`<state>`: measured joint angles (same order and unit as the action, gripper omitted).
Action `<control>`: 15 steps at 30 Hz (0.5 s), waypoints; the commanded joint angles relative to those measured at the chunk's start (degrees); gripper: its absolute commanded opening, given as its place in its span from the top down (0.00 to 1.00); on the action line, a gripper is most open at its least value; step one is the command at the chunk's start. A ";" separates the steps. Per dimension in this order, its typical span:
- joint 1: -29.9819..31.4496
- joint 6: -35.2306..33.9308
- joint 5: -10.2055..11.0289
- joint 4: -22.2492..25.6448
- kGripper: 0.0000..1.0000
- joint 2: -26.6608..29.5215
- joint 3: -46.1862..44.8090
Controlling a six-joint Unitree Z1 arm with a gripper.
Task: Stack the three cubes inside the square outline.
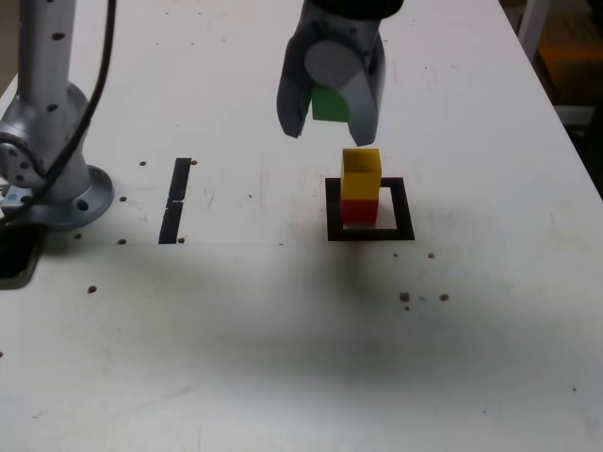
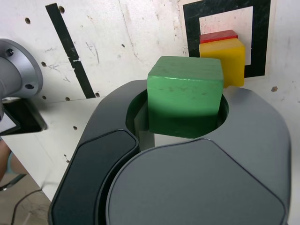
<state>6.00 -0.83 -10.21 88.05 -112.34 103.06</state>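
Next, I release the green cube from my gripper on top of the yellow cube (image 1: pixel 356 153) (image 2: pixel 222 48), finishing the stack above the red cube.
A yellow cube (image 1: pixel 360 173) sits on top of a red cube (image 1: pixel 357 211) inside the black square outline (image 1: pixel 369 233) on the white table. My gripper (image 1: pixel 330 118) hangs in the air just above and slightly to the exterior view's left of that stack. It is shut on the green cube (image 1: pixel 328 104). In the wrist view the green cube (image 2: pixel 185 93) fills the space between the jaws, with the yellow cube (image 2: pixel 227 58), the red cube (image 2: pixel 218 36) and the square outline (image 2: pixel 190 37) beyond it.
Two short black tape strips (image 1: pixel 175 200) lie end to end at the exterior view's left of the outline. The arm's grey base (image 1: pixel 49 160) stands at the far left. Small holes and specks dot the table.
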 commanded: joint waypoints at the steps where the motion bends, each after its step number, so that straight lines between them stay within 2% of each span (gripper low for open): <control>1: 0.26 -0.54 -0.36 -0.14 0.84 -0.39 0.47; 7: 0.58 -1.70 -2.19 -1.12 0.84 -1.85 1.44; 15: 0.59 -2.16 -3.27 -2.70 0.84 -4.29 1.85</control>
<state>6.49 -2.93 -13.35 85.42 -116.48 104.57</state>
